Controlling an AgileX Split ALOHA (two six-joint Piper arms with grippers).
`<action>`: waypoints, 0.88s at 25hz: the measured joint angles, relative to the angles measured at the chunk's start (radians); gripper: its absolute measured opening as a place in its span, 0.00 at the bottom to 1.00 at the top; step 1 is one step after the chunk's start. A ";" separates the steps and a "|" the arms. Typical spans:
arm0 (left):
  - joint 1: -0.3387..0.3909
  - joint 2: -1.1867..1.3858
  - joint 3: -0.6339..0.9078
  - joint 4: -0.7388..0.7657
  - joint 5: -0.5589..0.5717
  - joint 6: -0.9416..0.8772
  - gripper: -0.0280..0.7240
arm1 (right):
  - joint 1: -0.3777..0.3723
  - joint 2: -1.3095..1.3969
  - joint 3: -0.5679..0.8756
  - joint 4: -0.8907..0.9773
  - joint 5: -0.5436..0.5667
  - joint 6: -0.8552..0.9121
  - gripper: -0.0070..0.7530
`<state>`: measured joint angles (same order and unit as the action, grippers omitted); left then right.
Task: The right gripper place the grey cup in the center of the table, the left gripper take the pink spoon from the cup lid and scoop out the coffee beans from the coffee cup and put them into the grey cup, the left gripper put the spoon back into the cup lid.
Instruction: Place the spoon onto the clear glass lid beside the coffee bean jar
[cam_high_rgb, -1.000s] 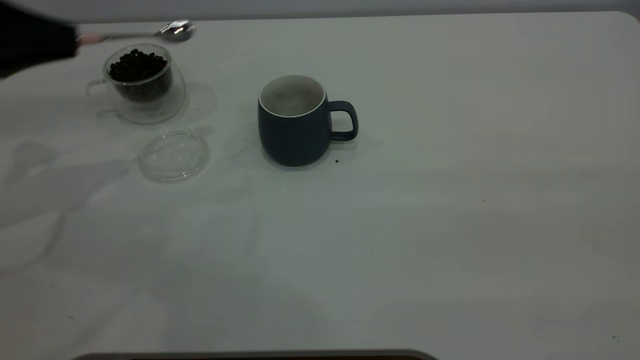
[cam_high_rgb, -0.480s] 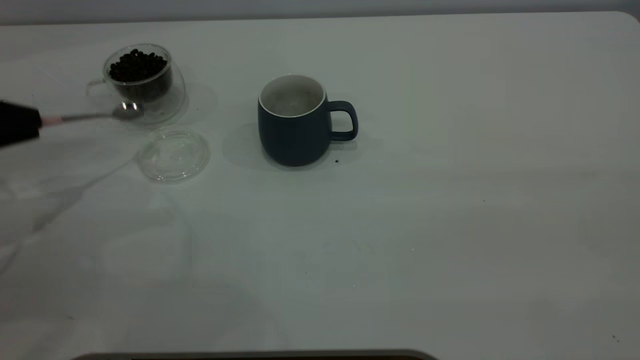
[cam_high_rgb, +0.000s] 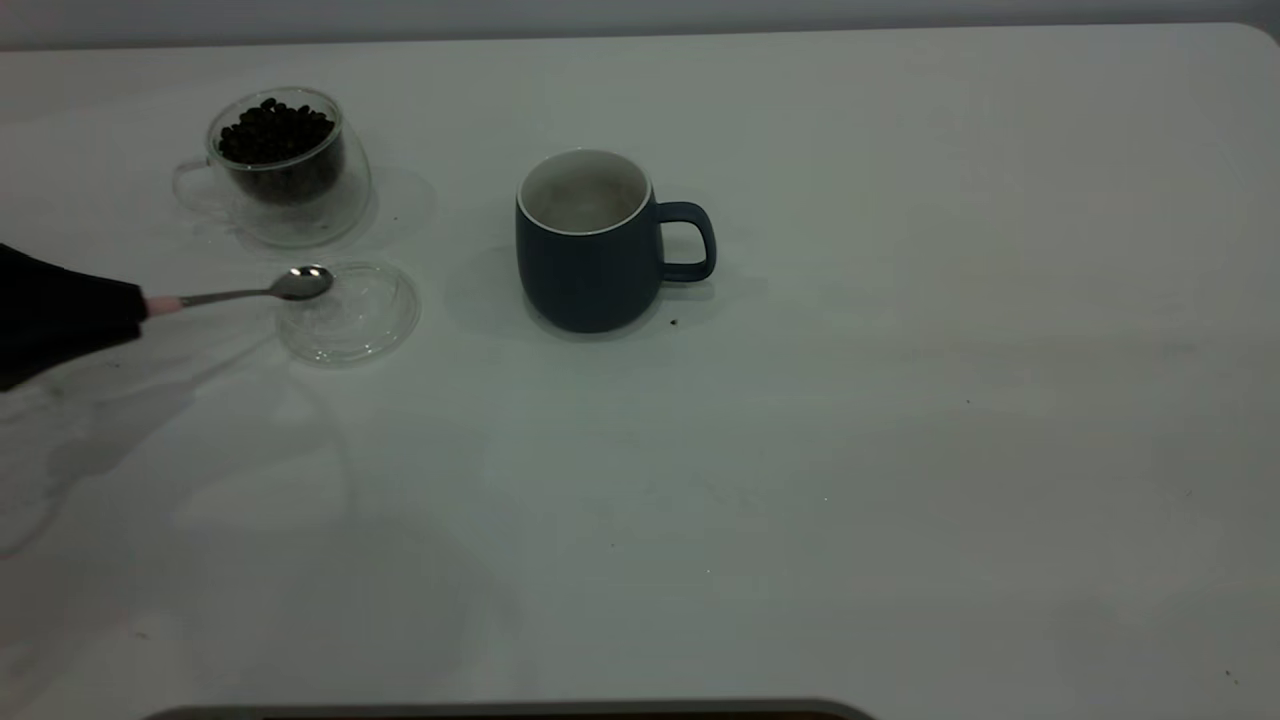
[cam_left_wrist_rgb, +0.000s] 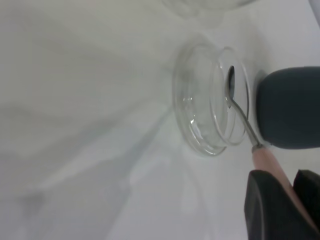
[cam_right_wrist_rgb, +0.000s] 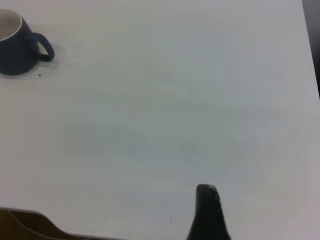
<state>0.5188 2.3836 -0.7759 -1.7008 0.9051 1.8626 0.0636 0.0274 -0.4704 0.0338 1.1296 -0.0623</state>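
Note:
I should use my left gripper to lay the pink spoon, now held level over the lid, across the near rim of the cup lid (cam_high_rgb: 293, 320) (cam_left_wrist_rgb: 226, 144), with the spoon's bowl inside.
The grey cup (cam_high_rgb: 590, 240) stands upright near the middle of the table (cam_high_rgb: 900, 450), handle to the right; it also shows in the wrist views (cam_left_wrist_rgb: 290, 107) (cam_right_wrist_rgb: 15, 45). The clear coffee cup (cam_high_rgb: 285, 170) with coffee beans (cam_high_rgb: 275, 130) stands at the back left. In front of it lies the cup lid (cam_high_rgb: 350, 312) (cam_left_wrist_rgb: 200, 100). My left gripper (cam_high_rgb: 135, 305) (cam_left_wrist_rgb: 281, 182) reaches in from the left edge, shut on the pink spoon's handle (cam_left_wrist_rgb: 267, 160). The pink spoon (cam_high_rgb: 300, 283) is held about level, its shiny bowl over the lid's left rim. My right gripper (cam_right_wrist_rgb: 207, 205) hangs far to the right of the grey cup.
A dark speck (cam_high_rgb: 673, 322) lies by the grey cup's base. The table's far edge runs along the top of the exterior view, with a rounded corner at the top right. A dark strip (cam_high_rgb: 500, 712) lies along the near edge.
My left gripper carried the spoon from behind the coffee cup forward past its front. The spoon's bowl now hangs over the lid's rim. Both cups and the lid have not moved.

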 joint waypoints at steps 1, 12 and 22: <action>-0.008 0.007 0.000 -0.010 0.000 0.008 0.20 | 0.000 0.000 0.000 0.000 0.000 0.000 0.79; -0.097 0.014 -0.020 -0.063 -0.029 0.019 0.20 | 0.000 0.000 0.000 0.000 0.000 0.000 0.79; -0.120 0.014 -0.040 -0.085 -0.053 0.019 0.20 | 0.000 0.000 0.000 0.000 0.000 0.000 0.79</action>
<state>0.3988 2.3975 -0.8159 -1.7853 0.8524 1.8814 0.0636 0.0274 -0.4704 0.0338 1.1296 -0.0623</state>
